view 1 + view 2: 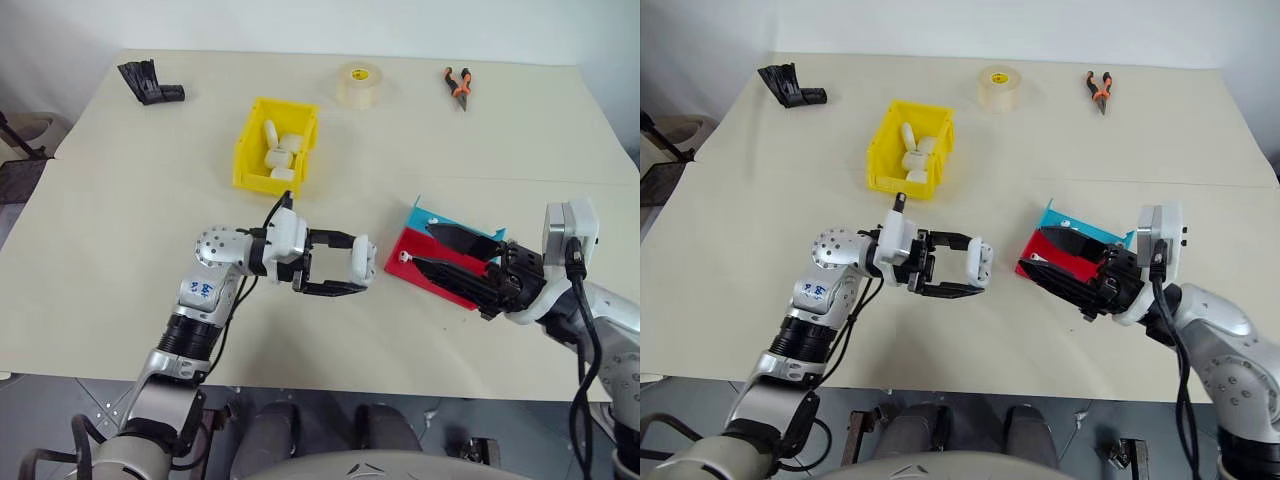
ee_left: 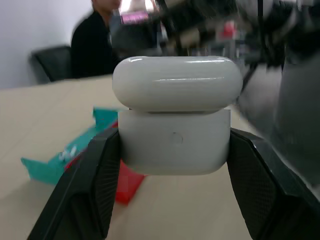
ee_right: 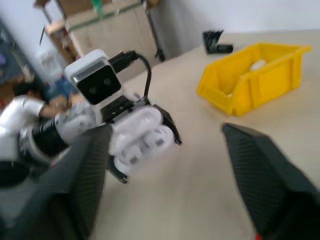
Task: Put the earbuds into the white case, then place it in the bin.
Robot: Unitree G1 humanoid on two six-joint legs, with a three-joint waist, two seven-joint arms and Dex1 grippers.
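Next, I let go of the white case with my left gripper in the back end of the yellow bin [image 1: 275, 124].
My left gripper [image 1: 361, 266] is shut on the white case [image 1: 362, 260] and holds it above the table, pointing toward the right arm. In the left wrist view the case [image 2: 175, 135] sits between both fingers [image 2: 87, 190] with its lid on top. My right gripper [image 1: 422, 245] is open and empty, close to the right of the case, over the red tray [image 1: 432, 284]. One tiny white earbud [image 1: 404, 256] lies on the red tray. The yellow bin [image 1: 248, 150] stands further back and holds several white cases.
A blue tray [image 1: 440, 217] lies just behind the red one. At the back of the table are a tape roll [image 1: 360, 85], orange-handled pliers [image 1: 458, 86] and a black object [image 1: 150, 82]. A person [image 2: 95, 45] sits beyond the table.
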